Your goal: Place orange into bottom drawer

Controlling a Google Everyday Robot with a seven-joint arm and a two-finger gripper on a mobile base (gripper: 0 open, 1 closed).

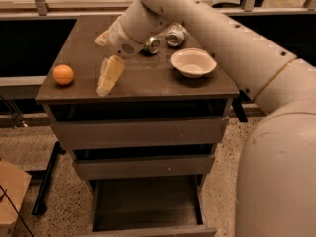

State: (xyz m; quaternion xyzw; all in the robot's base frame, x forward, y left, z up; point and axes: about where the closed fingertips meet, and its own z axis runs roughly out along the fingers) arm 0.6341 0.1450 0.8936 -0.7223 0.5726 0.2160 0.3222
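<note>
The orange near the front corner of the cabinet top is next, so my gripper should go to it and close on the orange's sides [64, 75].
The orange [63, 74] sits on the dark cabinet top [143, 80] near its left front corner. My gripper [106, 79] hangs over the top just right of the orange, about a hand's width away and not touching it. It points down toward the front edge, open and empty. The bottom drawer [146, 204] is pulled out below the two shut drawers, showing its dark, empty interior. My arm reaches in from the lower right across the top.
A beige bowl [193, 62] stands at the right of the top. Two crushed cans [164, 39] lie behind it near my wrist. A cardboard box [10, 196] is on the floor at the left, and black table legs [47, 181] stand beside the cabinet.
</note>
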